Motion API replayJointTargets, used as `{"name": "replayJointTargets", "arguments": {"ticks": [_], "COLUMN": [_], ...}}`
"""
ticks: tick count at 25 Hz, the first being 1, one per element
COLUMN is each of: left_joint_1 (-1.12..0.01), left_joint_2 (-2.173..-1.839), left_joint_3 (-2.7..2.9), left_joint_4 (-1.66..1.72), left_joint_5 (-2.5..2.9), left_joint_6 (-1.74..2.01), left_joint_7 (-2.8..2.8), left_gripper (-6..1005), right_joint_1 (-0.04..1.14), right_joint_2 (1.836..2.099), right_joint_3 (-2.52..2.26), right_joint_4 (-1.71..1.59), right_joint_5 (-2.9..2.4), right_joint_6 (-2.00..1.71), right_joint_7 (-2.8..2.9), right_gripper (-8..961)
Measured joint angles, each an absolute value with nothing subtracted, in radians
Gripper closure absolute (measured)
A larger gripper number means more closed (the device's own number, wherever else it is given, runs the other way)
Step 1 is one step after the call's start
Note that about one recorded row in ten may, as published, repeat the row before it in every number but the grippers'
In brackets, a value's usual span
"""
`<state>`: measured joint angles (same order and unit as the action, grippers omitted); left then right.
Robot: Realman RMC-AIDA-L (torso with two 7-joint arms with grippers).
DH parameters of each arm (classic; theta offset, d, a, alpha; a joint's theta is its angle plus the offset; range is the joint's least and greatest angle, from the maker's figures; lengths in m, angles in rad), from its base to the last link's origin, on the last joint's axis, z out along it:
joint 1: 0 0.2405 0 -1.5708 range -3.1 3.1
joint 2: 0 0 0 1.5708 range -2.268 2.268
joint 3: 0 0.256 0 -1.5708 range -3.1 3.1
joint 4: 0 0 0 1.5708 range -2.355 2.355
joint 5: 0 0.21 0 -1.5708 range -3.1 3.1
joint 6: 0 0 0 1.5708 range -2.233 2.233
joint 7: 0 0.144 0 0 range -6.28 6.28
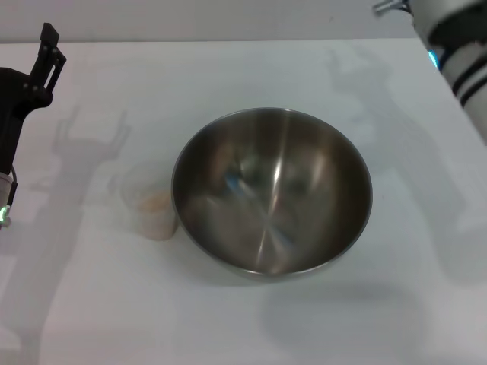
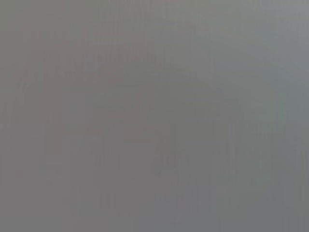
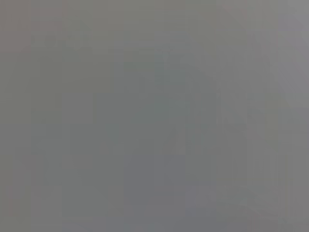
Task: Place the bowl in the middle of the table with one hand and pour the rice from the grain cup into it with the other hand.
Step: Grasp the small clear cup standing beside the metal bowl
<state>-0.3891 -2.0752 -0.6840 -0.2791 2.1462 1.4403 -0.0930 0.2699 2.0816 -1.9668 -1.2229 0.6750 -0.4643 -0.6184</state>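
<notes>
My left gripper next should grip the grain cup's outer side [image 1: 132,197], facing away from the steel bowl.
The steel bowl [image 1: 272,192] stands empty near the middle of the white table [image 1: 228,319]. Touching its left side is the clear grain cup [image 1: 149,202], upright, with a low layer of pale rice [image 1: 155,202] inside. My left gripper [image 1: 52,44] hangs above the table's far left edge, well away from the cup and holding nothing. Its shadow on the table shows two spread prongs. My right arm [image 1: 456,53] comes in at the top right corner, and its gripper lies beyond the picture's edge. Both wrist views show only plain grey.
The table's back edge [image 1: 228,41] runs along the top of the head view. Soft shadows of both arms fall on the tabletop left and right of the bowl.
</notes>
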Motion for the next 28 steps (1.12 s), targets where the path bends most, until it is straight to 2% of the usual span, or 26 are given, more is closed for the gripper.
{"name": "replayJointTargets", "arguments": {"ticks": [3, 5, 6, 11, 16, 28], "left_joint_1": [-0.386, -0.383, -0.38, -0.362, -0.298, -0.174], "left_joint_2": [-2.075, -2.075, -2.075, -2.076, -2.072, -2.075], "left_joint_3": [-0.684, -0.684, -0.684, -0.682, -0.614, -0.475], "left_joint_4": [-0.282, -0.282, -0.282, -0.283, -0.274, -0.261], "left_joint_5": [2.146, 2.146, 2.146, 2.146, 2.146, 2.146], "left_joint_6": [1.44, 1.441, 1.441, 1.449, 1.486, 1.486], "left_joint_7": [-0.093, -0.093, -0.094, -0.099, -0.101, -0.042], "left_gripper": [213, 213, 213, 214, 215, 216], "right_joint_1": [0.264, 0.268, 0.278, 0.31, 0.322, 0.318], "right_joint_2": [2.082, 2.082, 2.082, 2.081, 2.081, 2.078], "right_joint_3": [-2.051, -2.069, -2.097, -2.142, -2.143, -2.074], "right_joint_4": [-1.026, -0.96, -0.844, -0.524, -0.333, -0.24], "right_joint_5": [0.666, 0.665, 0.664, 0.661, 0.665, 0.671], "right_joint_6": [-0.812, -0.907, -1.085, -1.397, -1.466, -1.483], "right_joint_7": [-0.415, -0.354, -0.242, 0.037, 0.141, 0.138], "right_gripper": [569, 568, 568, 570, 569, 569]}}
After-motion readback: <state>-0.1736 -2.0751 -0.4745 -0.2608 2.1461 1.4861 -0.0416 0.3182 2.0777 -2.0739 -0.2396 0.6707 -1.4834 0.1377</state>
